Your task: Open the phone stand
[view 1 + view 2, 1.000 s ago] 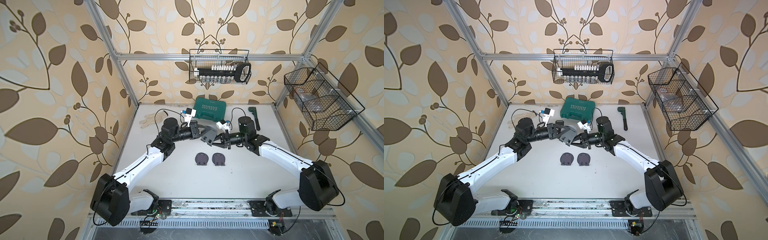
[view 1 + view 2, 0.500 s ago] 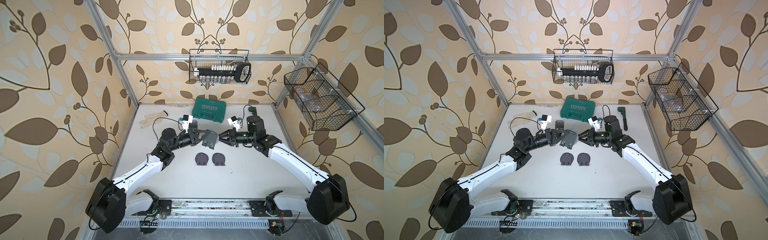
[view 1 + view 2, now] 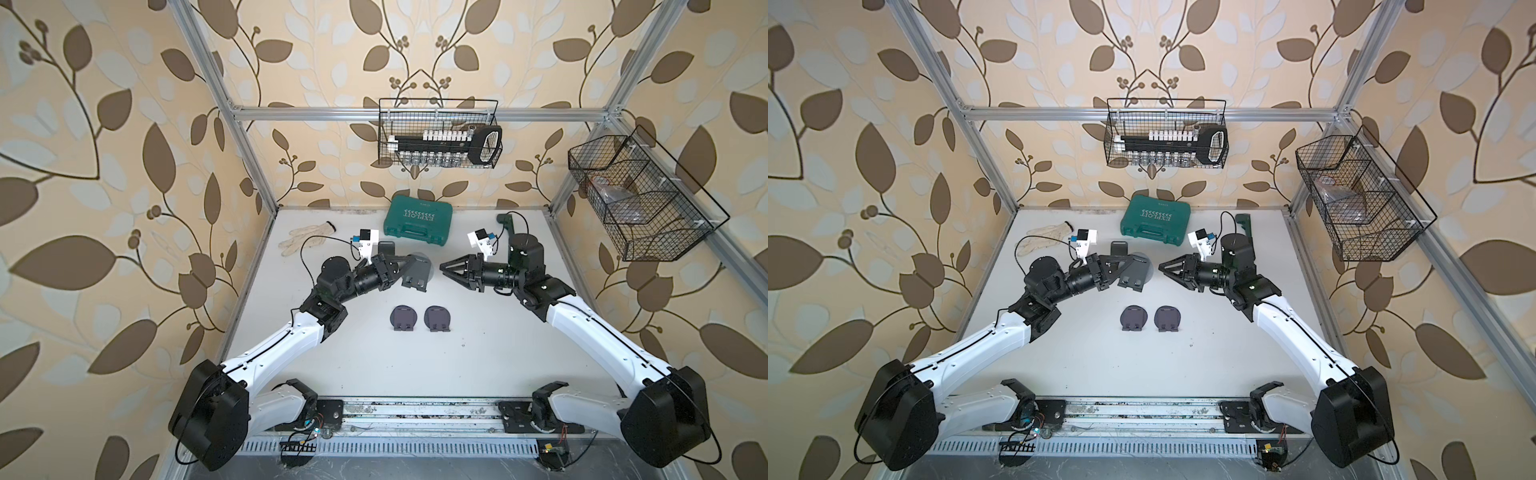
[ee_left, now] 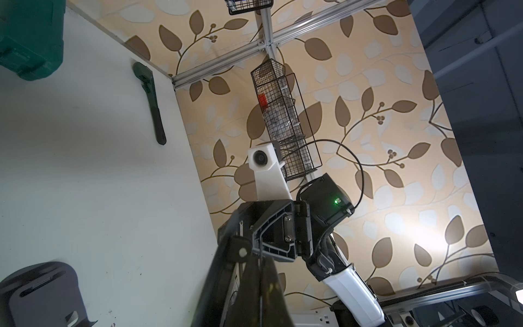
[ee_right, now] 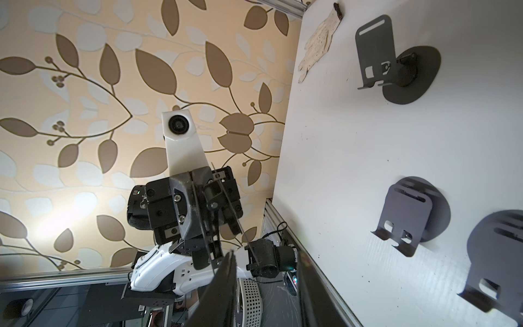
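Observation:
My open right gripper is short of the phone stand's plates, which are only a little spread, so it should grip the round base's edge (image 3: 432,267) and swing the plates wider.
My left gripper (image 3: 404,268) is shut on a grey phone stand (image 3: 417,276) and holds it above the table's middle. In the right wrist view this stand (image 5: 210,209) shows edge-on, with its two thin plates spread apart at the hinge. My right gripper (image 3: 442,265) faces it from the right, a short gap away. Its fingers (image 5: 223,288) stand open with nothing between them. In the left wrist view the left fingers (image 4: 260,286) are pressed together beside the stand's dark edge (image 4: 220,269).
Two folded stands (image 3: 403,318) (image 3: 437,318) lie flat nearer the front. An opened stand (image 5: 376,51) stands behind the left gripper. A green tool case (image 3: 417,224), a glove (image 3: 305,239) and a green wrench (image 3: 509,224) lie at the back. Wire baskets (image 3: 440,133) (image 3: 640,199) hang on the walls.
My right gripper has let go of the stand, opened and drawn back to the right. The left gripper has kept its hold and shifted the stand slightly.

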### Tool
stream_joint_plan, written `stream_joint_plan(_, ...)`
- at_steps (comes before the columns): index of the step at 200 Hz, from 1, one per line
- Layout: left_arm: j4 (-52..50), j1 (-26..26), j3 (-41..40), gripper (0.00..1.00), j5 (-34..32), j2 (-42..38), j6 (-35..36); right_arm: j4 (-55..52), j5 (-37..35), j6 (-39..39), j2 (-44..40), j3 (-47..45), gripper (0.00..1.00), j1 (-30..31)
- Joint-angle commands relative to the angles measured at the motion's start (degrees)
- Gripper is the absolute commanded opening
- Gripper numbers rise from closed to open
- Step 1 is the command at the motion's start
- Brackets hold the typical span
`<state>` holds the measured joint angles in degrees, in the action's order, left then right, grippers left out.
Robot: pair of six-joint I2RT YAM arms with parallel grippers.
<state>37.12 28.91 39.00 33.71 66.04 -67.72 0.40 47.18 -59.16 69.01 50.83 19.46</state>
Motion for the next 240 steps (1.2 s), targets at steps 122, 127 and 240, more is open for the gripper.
stream_joint_plan(122, 2.6, 0.5, 2.2, 0.0, 1.3, 0.4, -0.6, 9.9, 1.8, -2.3, 7.0, 2.1, 0.25, 5.0)
stream_joint_plan(127, 2.5, 0.5, 2.2, 0.0, 1.4, 0.4, -0.6, 10.1, 1.5, -2.5, 7.3, 2.2, 0.25, 5.0)
stream_joint_plan(240, 8.0, 1.3, 2.1, 0.0, 0.9, 1.5, -1.6, 11.5, 2.6, -4.3, 13.5, 6.4, 0.0, 10.4)
